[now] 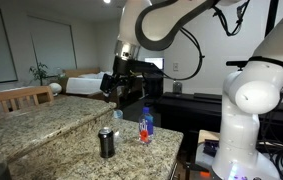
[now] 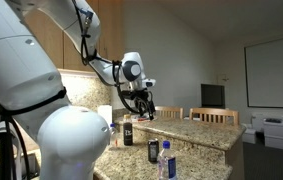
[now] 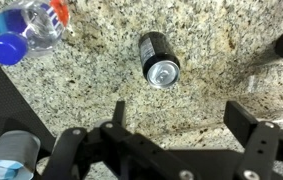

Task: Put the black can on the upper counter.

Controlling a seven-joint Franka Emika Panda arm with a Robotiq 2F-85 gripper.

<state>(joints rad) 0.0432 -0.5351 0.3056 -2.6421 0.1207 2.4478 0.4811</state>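
Note:
My gripper is to close around the upper end of the black can (image 1: 106,134) (image 3: 161,66), just below the can's silvery top.
The black can (image 1: 107,142) stands upright on the lower granite surface, and also shows in an exterior view (image 2: 153,151). In the wrist view it (image 3: 159,58) lies ahead of my fingers with its silvery top facing the camera. My gripper (image 3: 181,120) is open and empty, held well above the counter and apart from the can; it shows in both exterior views (image 1: 121,88) (image 2: 141,110). The upper counter (image 1: 31,118) is the raised granite ledge beside the can, and it also shows in an exterior view (image 2: 196,127).
A small blue bottle with a red label (image 1: 146,126) (image 3: 26,30) stands near the can. A dark bottle with a pale top (image 2: 128,130) stands on the counter off to the side of my gripper. Wooden chairs (image 1: 21,96) sit behind the upper counter. The lower counter's edge (image 1: 171,150) is close to the robot base.

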